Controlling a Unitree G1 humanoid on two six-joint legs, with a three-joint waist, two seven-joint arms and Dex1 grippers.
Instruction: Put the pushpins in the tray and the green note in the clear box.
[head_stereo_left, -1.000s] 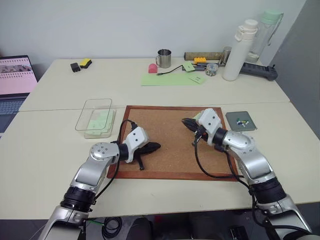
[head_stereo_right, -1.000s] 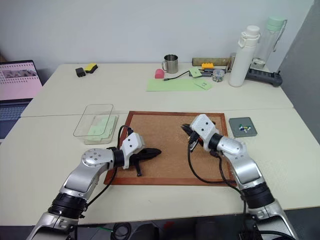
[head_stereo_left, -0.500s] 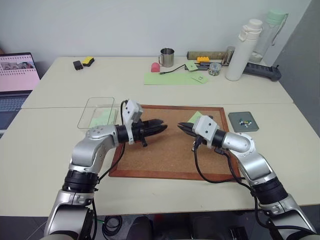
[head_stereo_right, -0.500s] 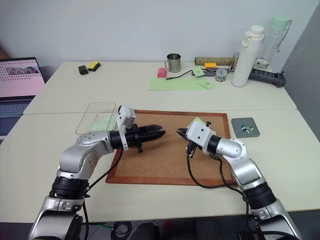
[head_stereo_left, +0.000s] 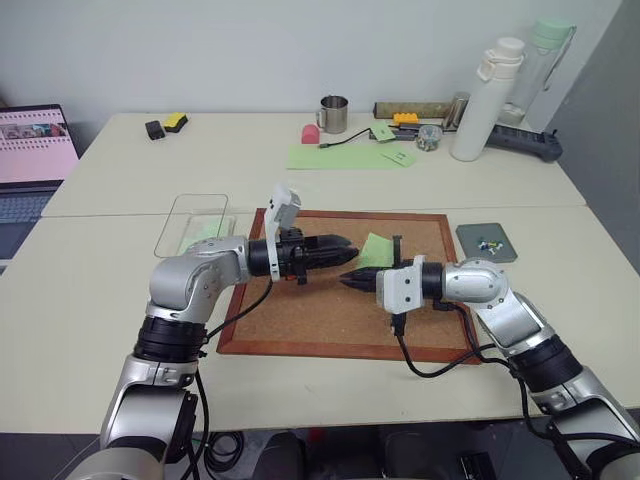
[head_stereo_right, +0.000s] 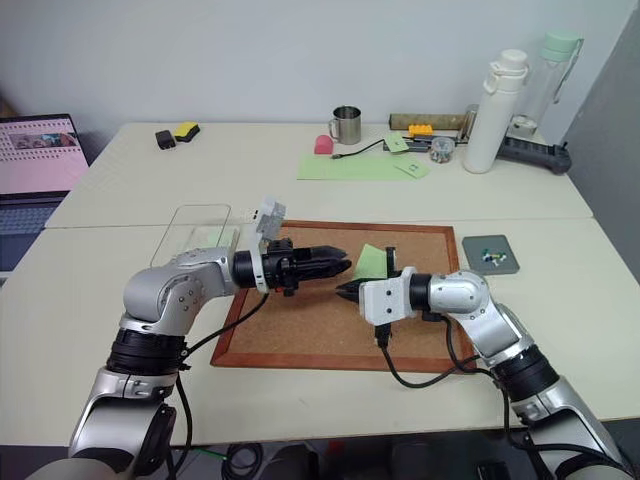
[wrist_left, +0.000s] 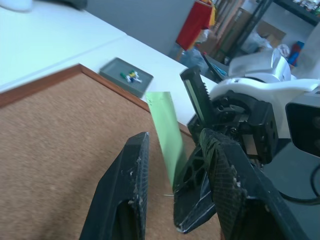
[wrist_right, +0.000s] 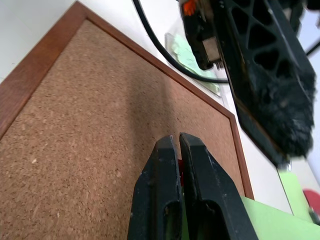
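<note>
Next, I back my left gripper off and take the green note's loose end (head_stereo_left: 380, 239) with it after my right gripper swings that end down, because it stands up behind my right gripper's fingers.
My right gripper (head_stereo_left: 343, 282) hovers over the cork board (head_stereo_left: 300, 320), pointing left and shut, with a speck of red pushpin (wrist_right: 178, 167) between its tips. The green note (head_stereo_left: 376, 250) stands upright beside its fingers, off the board. My left gripper (head_stereo_left: 350, 250) points right and nearly meets it, open, with the note (wrist_left: 167, 130) just beyond its tips (wrist_left: 127, 195). The dark-grey tray (head_stereo_left: 470, 232) lies right of the board and holds small pushpins (head_stereo_left: 486, 242). The clear box (head_stereo_left: 190, 205) sits left of the board with pale green paper inside.
At the back of the table stand a metal mug (head_stereo_left: 332, 115), a long light-green sheet (head_stereo_left: 340, 157), small green notes (head_stereo_left: 397, 156), a white bottle (head_stereo_left: 474, 100) and a power strip (head_stereo_left: 520, 143). A laptop (head_stereo_left: 35, 150) stands at the far left.
The left arm rose, and both arms turned towards each other. The left gripper swung right and opened. The right gripper turned to point left, still holding the pushpin.
</note>
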